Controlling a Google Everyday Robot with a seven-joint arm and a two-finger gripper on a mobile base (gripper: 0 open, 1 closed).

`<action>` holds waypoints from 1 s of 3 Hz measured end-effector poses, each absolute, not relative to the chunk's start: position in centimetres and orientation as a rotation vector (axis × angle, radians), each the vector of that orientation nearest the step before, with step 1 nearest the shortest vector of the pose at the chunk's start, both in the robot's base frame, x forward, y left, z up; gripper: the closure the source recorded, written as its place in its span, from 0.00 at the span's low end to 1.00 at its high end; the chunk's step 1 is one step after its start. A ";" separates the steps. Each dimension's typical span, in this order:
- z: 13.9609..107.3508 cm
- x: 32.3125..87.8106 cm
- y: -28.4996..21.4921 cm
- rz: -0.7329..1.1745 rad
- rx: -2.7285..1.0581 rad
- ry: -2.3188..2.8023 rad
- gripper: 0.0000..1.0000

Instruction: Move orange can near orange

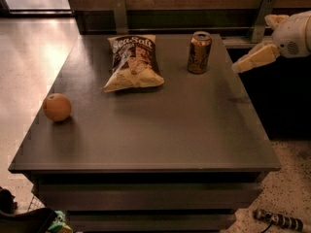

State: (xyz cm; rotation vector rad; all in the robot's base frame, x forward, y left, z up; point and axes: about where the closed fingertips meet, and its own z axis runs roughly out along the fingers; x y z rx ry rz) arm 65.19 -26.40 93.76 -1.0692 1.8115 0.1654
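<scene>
The robot's gripper needs to next move to the upper half of the orange can [199, 47], below the can's silver top, and close there.
The orange can [199, 52] stands upright at the back right of the dark table [160, 135]. It is orange-brown with dark markings and a silver top. The orange [57, 107] lies near the table's left edge, far from the can. My gripper [251, 42] hangs at the right edge of the view, above the table's right side and a little to the right of the can, not touching it. Its two pale fingers [255, 57] are spread apart with nothing between them.
A sea salt chip bag [132, 62] lies at the back of the table, left of the can. A rail with metal posts [260, 16] runs behind the table. Pale floor lies to the left, speckled floor with a small tool [277, 220] at the lower right.
</scene>
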 end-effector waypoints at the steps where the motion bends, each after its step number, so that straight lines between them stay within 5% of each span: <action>1: 91.5 70.0 -23.5 0.342 -0.917 1.683 0.00; 3: 90.1 73.1 -19.3 0.521 -0.825 1.549 0.00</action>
